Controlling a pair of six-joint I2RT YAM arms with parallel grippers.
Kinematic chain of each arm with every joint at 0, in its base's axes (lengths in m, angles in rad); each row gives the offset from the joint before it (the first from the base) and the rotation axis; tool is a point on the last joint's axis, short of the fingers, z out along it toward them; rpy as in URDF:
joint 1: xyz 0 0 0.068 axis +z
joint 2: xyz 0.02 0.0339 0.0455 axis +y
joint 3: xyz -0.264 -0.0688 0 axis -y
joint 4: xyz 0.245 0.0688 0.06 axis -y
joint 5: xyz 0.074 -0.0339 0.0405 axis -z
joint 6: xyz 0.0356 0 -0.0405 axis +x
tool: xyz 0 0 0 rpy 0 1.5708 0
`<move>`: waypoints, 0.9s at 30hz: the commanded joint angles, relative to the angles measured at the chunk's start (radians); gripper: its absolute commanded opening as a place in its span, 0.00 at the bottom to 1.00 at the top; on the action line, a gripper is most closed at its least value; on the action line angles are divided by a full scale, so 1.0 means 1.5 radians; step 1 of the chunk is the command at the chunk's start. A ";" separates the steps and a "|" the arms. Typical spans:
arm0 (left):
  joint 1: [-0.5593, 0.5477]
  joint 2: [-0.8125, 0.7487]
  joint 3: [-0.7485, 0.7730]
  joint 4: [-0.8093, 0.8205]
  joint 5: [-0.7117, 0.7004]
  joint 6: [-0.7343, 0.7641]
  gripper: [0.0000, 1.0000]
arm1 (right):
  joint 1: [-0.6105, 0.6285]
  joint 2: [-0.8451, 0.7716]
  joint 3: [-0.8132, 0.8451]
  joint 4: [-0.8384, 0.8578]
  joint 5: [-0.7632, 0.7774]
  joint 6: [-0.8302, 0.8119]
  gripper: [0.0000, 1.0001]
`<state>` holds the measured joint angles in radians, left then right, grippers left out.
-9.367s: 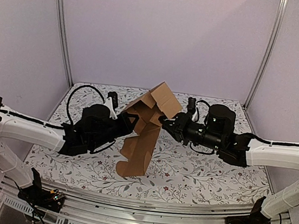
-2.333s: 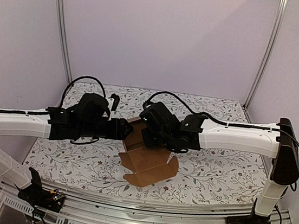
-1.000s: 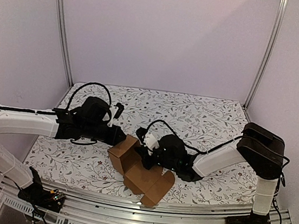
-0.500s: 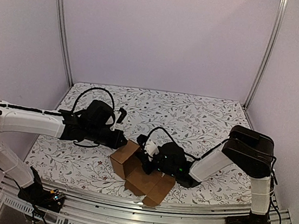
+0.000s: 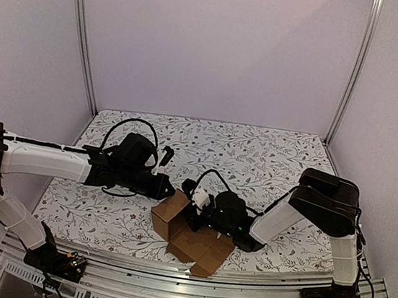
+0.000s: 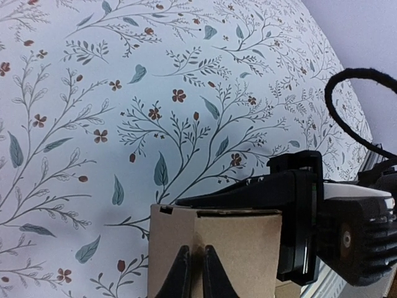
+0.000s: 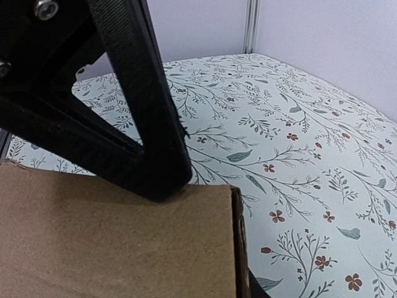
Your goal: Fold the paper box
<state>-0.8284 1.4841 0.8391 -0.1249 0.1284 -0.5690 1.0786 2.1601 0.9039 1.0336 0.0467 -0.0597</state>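
Observation:
Loose box flaps reach the front bar; my right gripper will grab the paper box's upper side (image 5: 172, 205), swing it clear, then fold.
The paper box (image 5: 171, 215) is plain brown cardboard, half folded into a small cube near the table's front edge, with loose flaps (image 5: 205, 250) spread in front of it. My left gripper (image 5: 166, 187) comes in from the left, its two fingertips nearly together on an upright wall of the box (image 6: 248, 248); the left gripper (image 6: 195, 274) is shut on that wall. My right gripper (image 5: 194, 208) reaches in from the right. In the right wrist view my left gripper's black finger (image 7: 133, 124) lies against the top of a cardboard panel (image 7: 111, 242), with my right gripper's fingers mostly hidden behind it.
A floral cloth (image 5: 256, 156) covers the table, and lilac walls with metal posts (image 5: 81, 40) close it in. The metal front rail (image 5: 189, 289) runs just beyond the box's flaps. The right gripper's body (image 6: 347, 239) sits close beside the box wall.
The box and both grippers have come down, and the box is nearer the front edge. The right arm has folded in closer to the box.

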 commanded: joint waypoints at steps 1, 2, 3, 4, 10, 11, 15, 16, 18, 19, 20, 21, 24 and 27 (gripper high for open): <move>-0.006 0.010 0.013 -0.035 0.006 0.002 0.08 | 0.001 0.031 0.011 0.023 0.013 0.009 0.22; -0.006 0.009 0.013 -0.038 0.004 0.003 0.08 | 0.001 0.033 0.011 0.024 0.016 0.010 0.18; -0.006 0.009 0.013 -0.040 0.004 0.003 0.08 | 0.001 0.036 0.012 0.025 0.019 0.010 0.13; -0.007 0.009 0.013 -0.040 0.003 0.003 0.08 | 0.000 0.037 0.013 0.024 0.020 0.010 0.07; -0.007 0.009 0.014 -0.042 0.007 -0.001 0.08 | 0.000 0.043 0.019 0.017 0.007 0.007 0.00; -0.007 0.008 0.014 -0.042 0.007 0.000 0.08 | 0.000 0.044 0.018 0.017 0.007 0.007 0.00; -0.007 0.007 0.014 -0.042 0.008 -0.003 0.08 | 0.001 0.047 0.019 0.017 0.014 0.004 0.00; -0.007 0.008 0.014 -0.042 0.008 -0.003 0.09 | 0.000 0.047 0.020 0.016 0.014 0.006 0.00; -0.007 0.009 0.014 -0.042 0.010 -0.005 0.09 | 0.000 0.048 0.022 0.016 0.013 0.009 0.13; -0.007 0.010 0.015 -0.041 0.011 -0.006 0.09 | 0.001 0.049 0.023 0.016 0.014 0.012 0.22; -0.007 0.010 0.014 -0.041 0.012 -0.006 0.09 | 0.001 0.051 0.025 0.017 0.014 0.015 0.25; -0.007 0.011 0.014 -0.041 0.013 -0.007 0.09 | 0.000 0.052 0.026 0.019 0.014 0.018 0.25; -0.007 0.011 0.015 -0.042 0.014 -0.007 0.09 | 0.001 0.057 0.034 0.019 0.017 0.021 0.25; -0.007 0.011 0.017 -0.044 0.015 -0.008 0.09 | 0.001 0.061 0.039 0.018 0.020 0.021 0.15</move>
<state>-0.8291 1.4845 0.8486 -0.1486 0.1310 -0.5751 1.0790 2.2257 0.9371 1.0622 0.0612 -0.0418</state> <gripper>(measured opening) 0.086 0.225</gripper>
